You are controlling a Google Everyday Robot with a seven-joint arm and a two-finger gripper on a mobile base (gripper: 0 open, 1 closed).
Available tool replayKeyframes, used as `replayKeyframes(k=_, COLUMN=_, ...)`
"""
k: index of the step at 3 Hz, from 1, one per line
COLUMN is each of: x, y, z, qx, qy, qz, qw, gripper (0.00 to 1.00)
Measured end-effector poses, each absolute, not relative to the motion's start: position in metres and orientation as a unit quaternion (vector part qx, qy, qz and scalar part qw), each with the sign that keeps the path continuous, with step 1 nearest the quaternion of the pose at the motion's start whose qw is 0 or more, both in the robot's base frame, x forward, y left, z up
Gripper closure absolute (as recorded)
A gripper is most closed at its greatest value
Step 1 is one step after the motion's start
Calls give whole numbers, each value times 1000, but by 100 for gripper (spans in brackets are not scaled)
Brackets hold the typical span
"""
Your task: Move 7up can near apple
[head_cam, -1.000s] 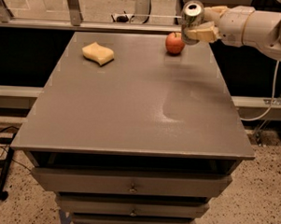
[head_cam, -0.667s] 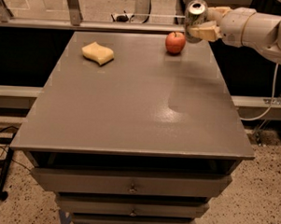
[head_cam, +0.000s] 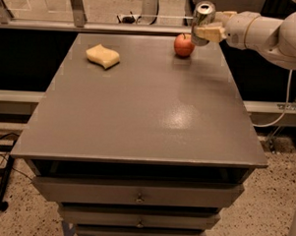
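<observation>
My gripper is holding the 7up can. Next, I let go of it on the grey table (head_cam: 207, 48) between the apple and the nearby side edge.
The red-orange apple (head_cam: 183, 45) sits near the far right corner of the grey table (head_cam: 143, 105). The silver 7up can (head_cam: 203, 21) is upright just to the apple's right and slightly behind it; I cannot tell whether its base touches the table. My gripper (head_cam: 207, 30) reaches in from the right on a white arm (head_cam: 270, 32) and is shut on the can, one pale finger (head_cam: 209, 32) across its side.
A pale yellow wavy sponge (head_cam: 103, 56) lies at the far left of the table. Drawers (head_cam: 137, 194) are below the front edge. A rail (head_cam: 93, 26) runs behind the table. A cable (head_cam: 285, 104) hangs at right.
The gripper and the can have stayed by the apple's right side, shifting only slightly. The apple and sponge have not moved.
</observation>
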State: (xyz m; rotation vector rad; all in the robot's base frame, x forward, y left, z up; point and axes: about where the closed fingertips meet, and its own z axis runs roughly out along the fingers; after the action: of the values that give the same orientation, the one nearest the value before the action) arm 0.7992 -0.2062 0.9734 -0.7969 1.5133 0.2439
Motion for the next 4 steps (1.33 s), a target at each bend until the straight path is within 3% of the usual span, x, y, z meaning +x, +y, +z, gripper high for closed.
replayKeyframes(k=3, x=815, y=-238, z=964, qx=-301, qy=694, qz=84, qw=648, gripper=97)
replayKeyframes(k=4, x=819, y=-237, z=957, qx=-295, qy=703, qz=103, qw=639, gripper=76)
